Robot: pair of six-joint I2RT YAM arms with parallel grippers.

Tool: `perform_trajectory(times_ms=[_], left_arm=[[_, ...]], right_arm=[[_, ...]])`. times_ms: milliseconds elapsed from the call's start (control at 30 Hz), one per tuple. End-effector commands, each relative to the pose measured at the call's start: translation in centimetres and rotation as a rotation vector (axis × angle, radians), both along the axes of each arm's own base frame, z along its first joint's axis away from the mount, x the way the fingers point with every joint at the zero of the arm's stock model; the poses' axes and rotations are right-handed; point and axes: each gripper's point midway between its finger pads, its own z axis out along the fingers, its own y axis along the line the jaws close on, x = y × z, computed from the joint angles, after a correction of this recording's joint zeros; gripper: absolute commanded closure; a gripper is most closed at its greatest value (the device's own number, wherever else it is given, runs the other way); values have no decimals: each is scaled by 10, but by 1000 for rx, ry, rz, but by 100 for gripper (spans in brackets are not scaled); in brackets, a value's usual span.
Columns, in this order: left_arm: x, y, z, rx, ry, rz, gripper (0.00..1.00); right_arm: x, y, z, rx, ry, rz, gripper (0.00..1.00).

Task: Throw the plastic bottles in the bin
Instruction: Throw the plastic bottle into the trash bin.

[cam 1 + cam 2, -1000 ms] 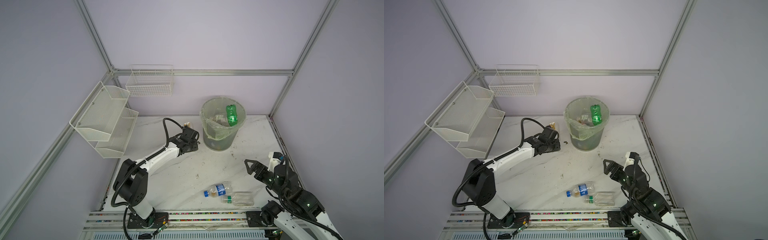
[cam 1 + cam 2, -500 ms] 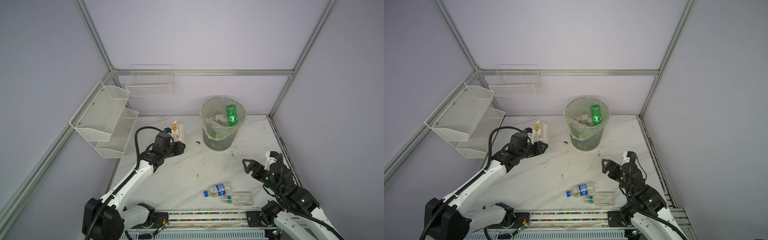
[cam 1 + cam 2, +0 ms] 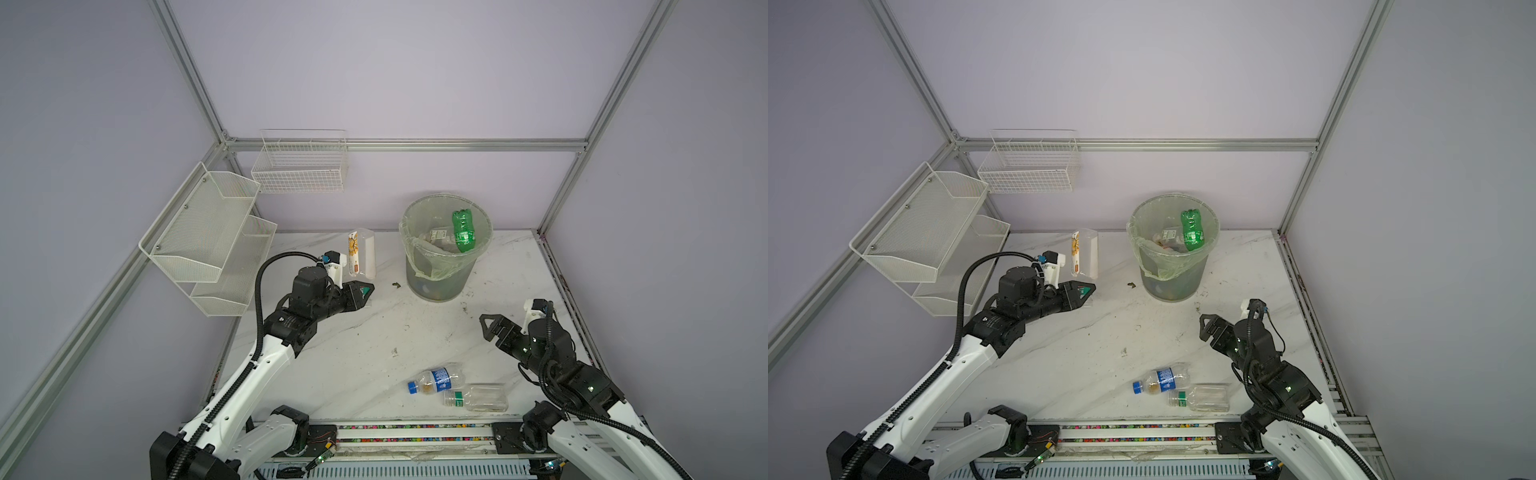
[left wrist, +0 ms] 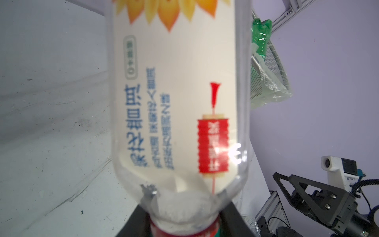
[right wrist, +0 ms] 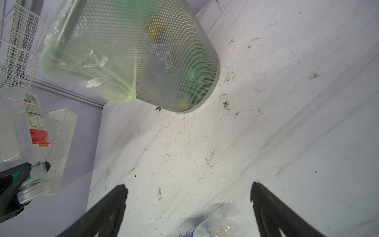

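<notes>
Next, my left gripper releases the clear sunflower-label bottle above the opening of the bin, close to the green bottle (image 3: 428, 220).
My left gripper (image 3: 360, 293) (image 3: 1084, 291) (image 4: 188, 221) is shut on the red-banded neck of a clear plastic bottle (image 3: 361, 253) (image 3: 1086, 253) (image 4: 180, 102) (image 5: 24, 127) with a white sunflower label. It is held off the table, left of the bin (image 3: 436, 282) (image 3: 1171, 282) (image 5: 164, 61). A green bottle (image 3: 462, 226) (image 3: 1191, 226) and others lie in the bin. Near the front lie a blue-label bottle (image 3: 436, 378) (image 3: 1160, 380) (image 5: 203, 227) and a clear green-label bottle (image 3: 478, 399) (image 3: 1202, 399). My right gripper (image 3: 490, 328) (image 3: 1210, 326) (image 5: 188, 188) hangs open and empty just beyond them.
A white mesh shelf (image 3: 208, 237) and a white wire basket (image 3: 299, 166) hang on the walls at the back left, close to my left arm. Metal frame posts edge the marble table, and a rail (image 3: 415, 432) runs along its front.
My left arm has swung back and to the left, away from the bin, carrying the sunflower bottle, which now shows above the gripper. My right gripper has drifted slightly left and stays open.
</notes>
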Motion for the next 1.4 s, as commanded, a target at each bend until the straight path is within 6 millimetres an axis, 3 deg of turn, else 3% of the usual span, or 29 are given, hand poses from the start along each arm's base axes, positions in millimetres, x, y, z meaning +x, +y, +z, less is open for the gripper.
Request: perform_trajectory(times_ms=[0, 200, 533, 800, 867, 1000, 1067, 1200, 1233, 1267, 1367], left_arm=[[-6, -2, 41, -26, -147, -44, 68], [-12, 3, 31, -24, -143, -33, 68], [-1, -17, 98, -96, -214, -110, 68], [25, -74, 181, -152, -312, -171, 64], [37, -93, 195, -175, -306, -205, 64], [70, -136, 200, -191, -273, -234, 62], [89, -155, 201, -204, -259, -241, 58], [129, -183, 176, -177, -144, -239, 36], [133, -186, 174, -172, -128, -247, 5], [135, -186, 173, -164, -113, -241, 0], [133, -176, 183, -139, -139, -213, 0]], right_arm=[[6, 0, 1, 17, -12, -27, 3], [8, 0, 3, 8, -2, -28, 3], [2, -7, 4, 5, -27, -42, 3], [1, -6, 2, 15, -31, -35, 3], [0, -7, 5, 17, -37, -35, 3], [-1, -9, 10, 20, -43, -42, 3], [-2, -10, 13, 21, -47, -46, 3], [-5, -13, 19, 30, -61, -53, 3], [-6, -14, 20, 30, -62, -55, 3], [-7, -15, 22, 29, -64, -58, 3], [-9, -19, 25, 25, -69, -71, 3]])
